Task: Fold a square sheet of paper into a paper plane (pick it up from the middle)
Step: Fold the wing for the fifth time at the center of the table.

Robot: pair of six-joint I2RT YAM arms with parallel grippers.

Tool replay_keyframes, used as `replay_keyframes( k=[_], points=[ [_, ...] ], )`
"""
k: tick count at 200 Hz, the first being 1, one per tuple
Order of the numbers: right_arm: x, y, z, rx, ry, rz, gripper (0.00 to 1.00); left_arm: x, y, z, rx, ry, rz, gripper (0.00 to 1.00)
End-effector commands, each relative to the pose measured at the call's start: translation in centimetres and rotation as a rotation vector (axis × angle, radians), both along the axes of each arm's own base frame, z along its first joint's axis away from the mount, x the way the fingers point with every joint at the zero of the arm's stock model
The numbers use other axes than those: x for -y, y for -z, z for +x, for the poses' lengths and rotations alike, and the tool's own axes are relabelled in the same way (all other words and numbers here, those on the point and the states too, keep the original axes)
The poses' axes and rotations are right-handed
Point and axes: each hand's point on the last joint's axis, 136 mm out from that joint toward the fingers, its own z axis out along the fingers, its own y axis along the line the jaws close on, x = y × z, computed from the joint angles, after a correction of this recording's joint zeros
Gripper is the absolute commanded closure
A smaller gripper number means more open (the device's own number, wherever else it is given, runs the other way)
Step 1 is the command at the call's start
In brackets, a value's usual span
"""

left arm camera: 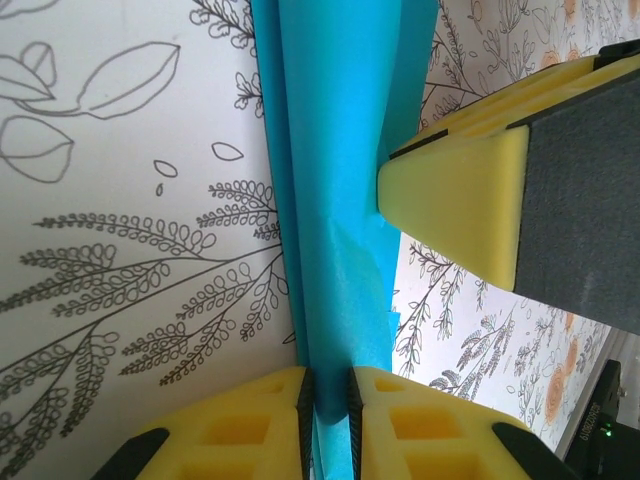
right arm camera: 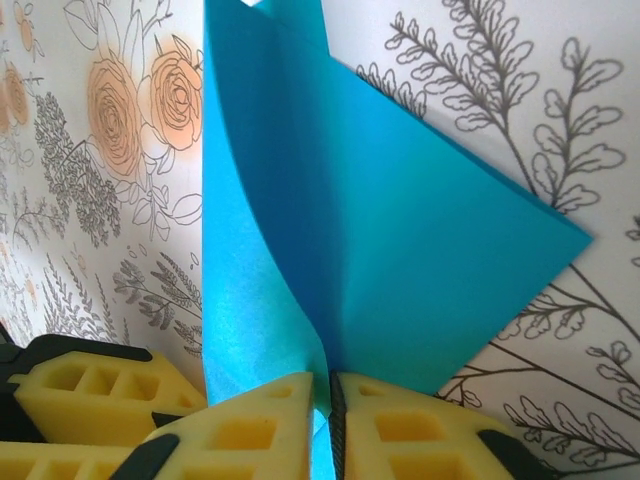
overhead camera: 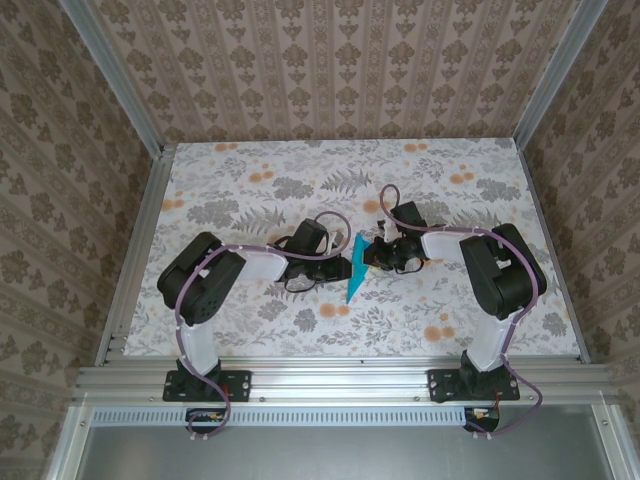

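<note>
My left gripper is squeezing the top layer of the teal-blue paper into a round fold, so it should open and pinch the folded layers nearer the paper's pointed end [overhead camera: 351,297].
The teal-blue paper [overhead camera: 355,268], creased narrow and pointed, stands on edge at the table's middle between both arms. My left gripper [left arm camera: 327,400] is shut on the paper [left arm camera: 335,180], pinching its folded layers between the yellow pads [left arm camera: 255,425]. My right gripper [right arm camera: 330,400] is shut on the same paper [right arm camera: 400,260], which fans out above its fingers into a wide flap. In the left wrist view the right gripper's yellow finger [left arm camera: 460,195] presses against the paper's far side. From above, the left gripper [overhead camera: 335,262] and right gripper [overhead camera: 372,256] meet at the paper from opposite sides.
The floral tablecloth [overhead camera: 250,190] covers the table, framed by aluminium rails [overhead camera: 330,378] at the near edge and patterned walls around. The left arm's fingers [right arm camera: 80,395] appear at the lower left of the right wrist view.
</note>
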Motion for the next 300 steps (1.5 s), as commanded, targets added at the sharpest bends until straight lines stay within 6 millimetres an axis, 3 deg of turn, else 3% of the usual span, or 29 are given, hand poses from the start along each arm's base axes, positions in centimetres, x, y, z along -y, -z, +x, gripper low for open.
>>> replay_keyframes(
  k=[1,73,300],
  points=[
    [2.1,2.9,-0.8,-0.064,0.046,-0.089,0.79,0.3,0.7,-0.5,-0.017,0.03,0.012,0.8],
    [2.6,3.7,-1.0,-0.08,0.083,-0.095,0.68,1.0,0.1,-0.9,0.021,0.072,0.057,0.78],
    [3.0,3.8,-0.6,-0.098,0.143,-0.06,0.68,0.3,1.6,-1.6,0.078,0.117,0.298,0.72]
  ],
)
